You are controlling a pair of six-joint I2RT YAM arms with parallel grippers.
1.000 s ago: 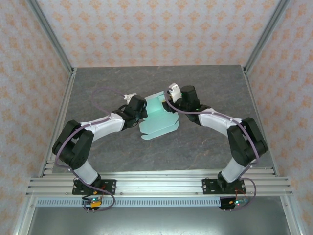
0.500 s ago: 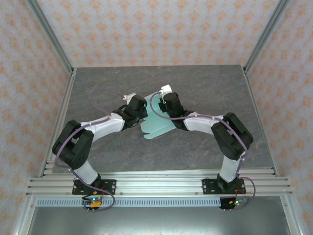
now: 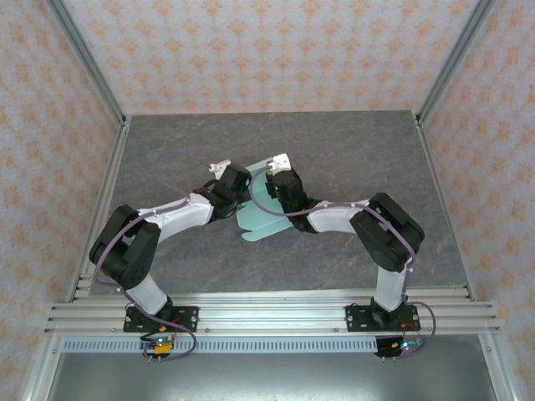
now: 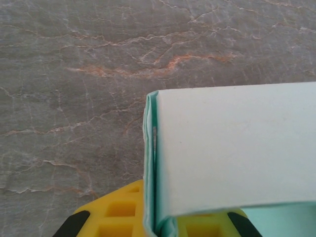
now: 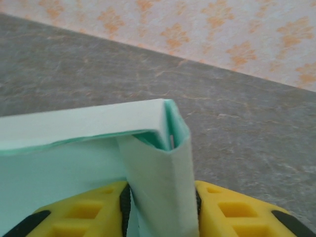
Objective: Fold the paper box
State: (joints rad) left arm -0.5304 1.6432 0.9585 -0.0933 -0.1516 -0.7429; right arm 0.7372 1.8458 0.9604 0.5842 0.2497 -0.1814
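Next, I open my right gripper and pinch the side closer to the paper box's top corner [image 5: 174, 162], because the box's folded side gapes at that corner, above my fingers.
The paper box [image 3: 261, 221] is a pale mint-green card sheet, partly folded, held up between both grippers near the table's middle. My left gripper [image 3: 236, 185] is shut on its left side. In the left wrist view the yellow fingers [image 4: 106, 215] pinch a doubled card edge, and a wide panel of the paper box [image 4: 232, 158] spreads to the right. My right gripper [image 3: 276, 188] is close beside the left one. In the right wrist view its yellow fingers [image 5: 237, 212] stand partly open around a folded upright strip of the paper box [image 5: 158, 182], with a flap bent over to the left.
The grey marbled table [image 3: 351, 150] lies under the box. Patterned walls and metal frame posts [image 3: 88, 75] enclose it on three sides. An aluminium rail [image 3: 267, 313] with both arm bases runs along the near edge.
My right gripper has moved left toward the left gripper, bringing its side of the card with it. The sheet looks narrower from above. The left arm has stayed put.
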